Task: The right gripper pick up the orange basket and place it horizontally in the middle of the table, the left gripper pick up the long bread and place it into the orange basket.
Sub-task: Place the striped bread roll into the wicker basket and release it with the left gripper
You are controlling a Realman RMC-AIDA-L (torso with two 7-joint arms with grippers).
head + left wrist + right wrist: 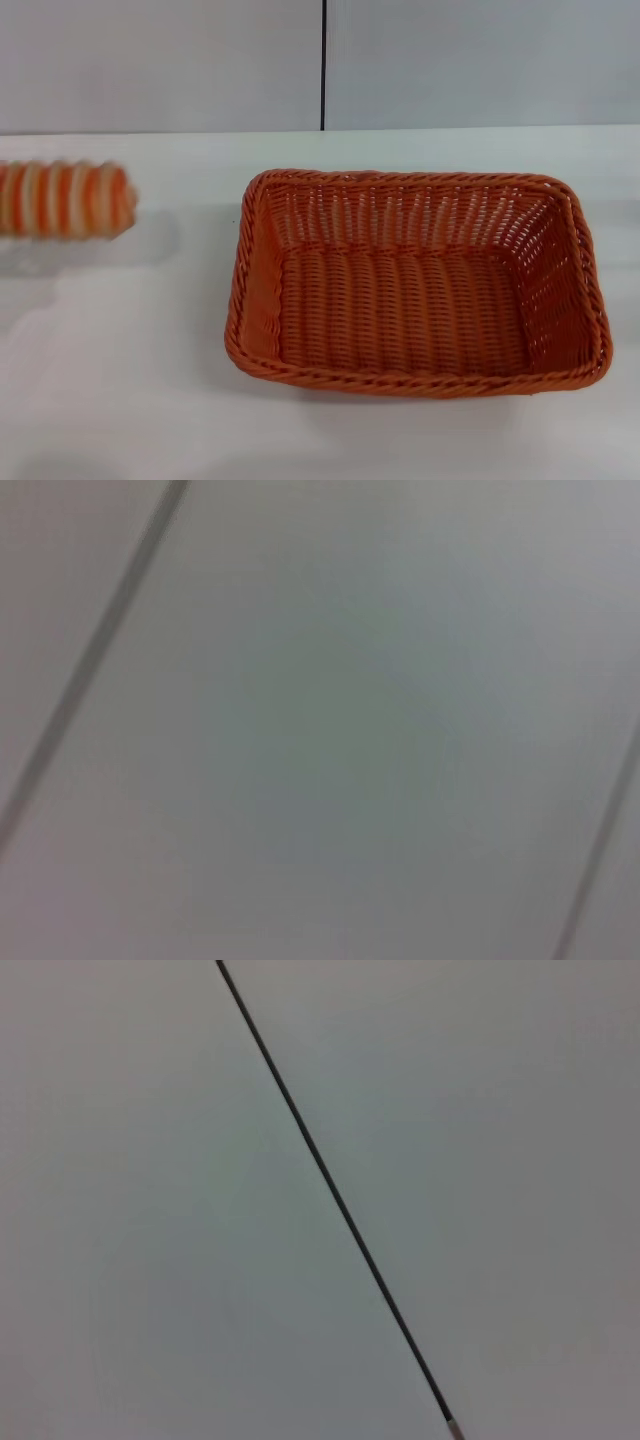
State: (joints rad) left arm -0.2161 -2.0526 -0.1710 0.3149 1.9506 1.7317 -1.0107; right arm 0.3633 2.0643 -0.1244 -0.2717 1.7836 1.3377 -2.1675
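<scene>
The robot's left gripper should release the long bread on the bottom of the orange basket, toward its end [351, 291] nearest that gripper.
The orange basket [415, 283] lies on the white table [120, 380], right of centre in the head view, its long side running left to right and nothing inside it. At the far left edge the long bread [65, 198], striped orange and cream, appears blurred and cut off by the frame edge. No gripper shows in the head view. Both wrist views show only a grey wall with dark seams, so neither gripper is in view.
A grey wall with a dark vertical seam [323, 65] stands behind the table's far edge. Bare white tabletop lies in front of the basket and between the basket and the bread.
</scene>
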